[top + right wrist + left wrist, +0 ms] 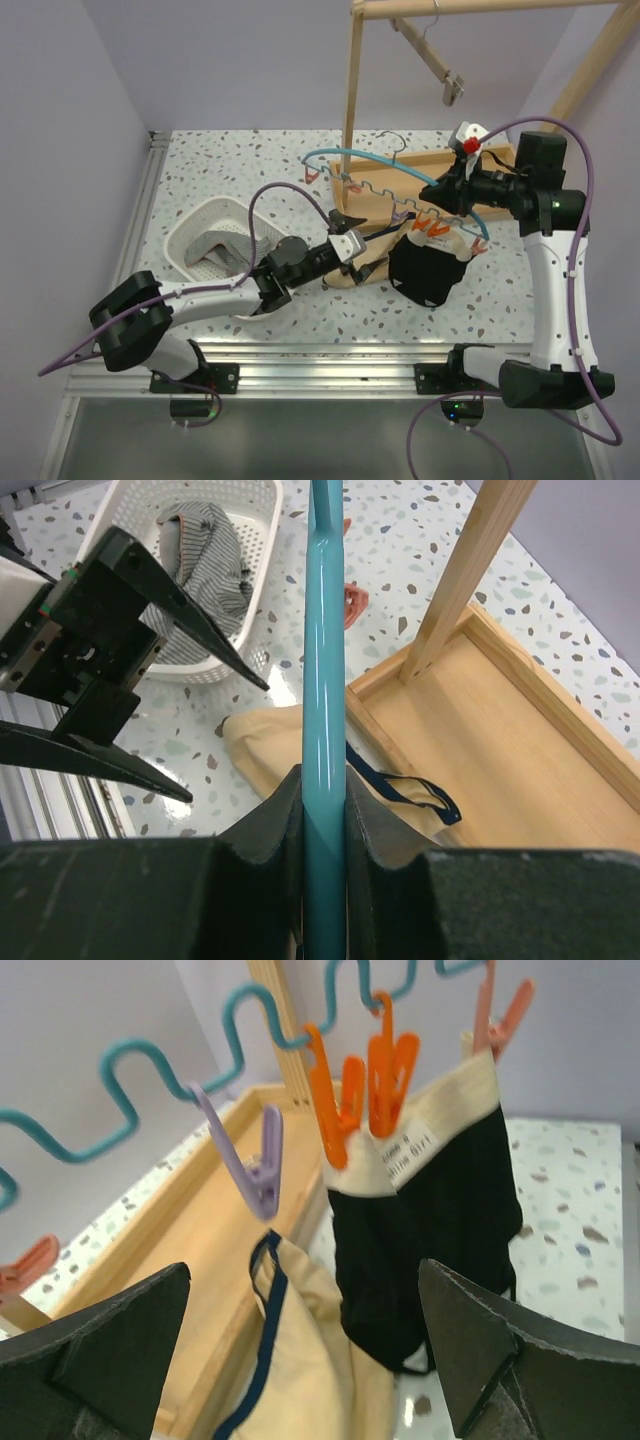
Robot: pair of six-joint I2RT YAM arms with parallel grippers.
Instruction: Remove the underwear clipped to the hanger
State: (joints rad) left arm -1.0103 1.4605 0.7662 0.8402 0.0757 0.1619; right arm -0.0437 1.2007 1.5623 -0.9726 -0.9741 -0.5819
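My left gripper will close on the beige underwear pair's lower end [346, 277], at the fold that lies on the table next to the wooden tray.
My right gripper [449, 192] is shut on the teal wavy hanger [372, 160] and holds it above the table; the right wrist view shows the pads [280, 815] pinching the hanger bar [323, 660]. The black pair with pale waistband [430, 1190] hangs from orange clips [365, 1085] and also shows in the top view [428, 272]. The beige pair [305, 1360] lies slumped below an empty purple clip [262, 1165], partly on the table [368, 264]. My left gripper [305, 1272] is open and empty just in front of it. The grey striped pair [215, 250] lies in the basket.
A white basket [190, 225] stands at the left. A wooden stand with an upright post [350, 90] and a tray base [440, 165] is behind the hanger. A pink clip [25, 1270] hangs at the hanger's far end.
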